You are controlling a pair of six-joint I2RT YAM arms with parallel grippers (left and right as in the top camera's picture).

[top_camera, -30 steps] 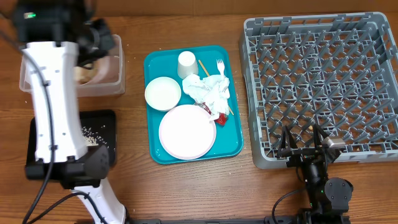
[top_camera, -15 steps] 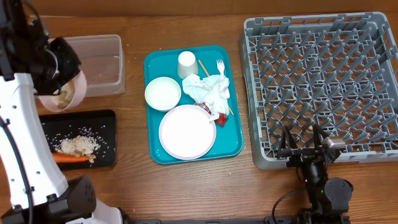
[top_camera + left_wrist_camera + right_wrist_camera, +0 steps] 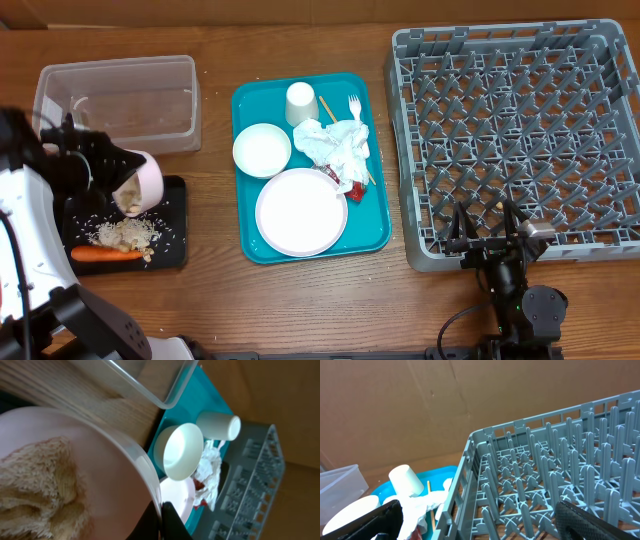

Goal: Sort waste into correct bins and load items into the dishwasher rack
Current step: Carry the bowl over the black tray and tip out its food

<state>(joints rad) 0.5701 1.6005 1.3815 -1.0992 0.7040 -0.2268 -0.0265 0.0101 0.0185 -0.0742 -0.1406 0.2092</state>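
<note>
I need to use my left gripper to set the small pale pink bowl, now tilted over the black tray, down on the teal tray's corner [image 3: 260, 91] [image 3: 195, 401], beside the cup.
My left gripper [image 3: 113, 178] [image 3: 162, 516] is shut on the rim of a small pale pink bowl [image 3: 140, 187] [image 3: 105, 480], tilted over the black tray [image 3: 176, 215]. Pale scraps [image 3: 35, 490] cling inside the bowl. More scraps [image 3: 125, 233] and an orange carrot [image 3: 105, 254] lie on the black tray. The teal tray [image 3: 368, 236] holds a second bowl [image 3: 262, 150], cup [image 3: 300, 103], plate [image 3: 301, 212], napkin [image 3: 338, 145], red wrapper [image 3: 353, 187], fork [image 3: 354, 105] and wooden stick [image 3: 328, 107]. My right gripper [image 3: 490, 235] [image 3: 477, 510] stands open at the grey rack's [image 3: 520, 140] near edge.
The clear tub [image 3: 120, 100] sits behind the black tray at the far left. The teal tray lies between the bins and the rack. Bare wooden table [image 3: 215, 290] shows along the front edge.
My left arm has swung back from beside the clear tub, carrying the bowl over the black tray and tipping it further. The right arm has not moved.
</note>
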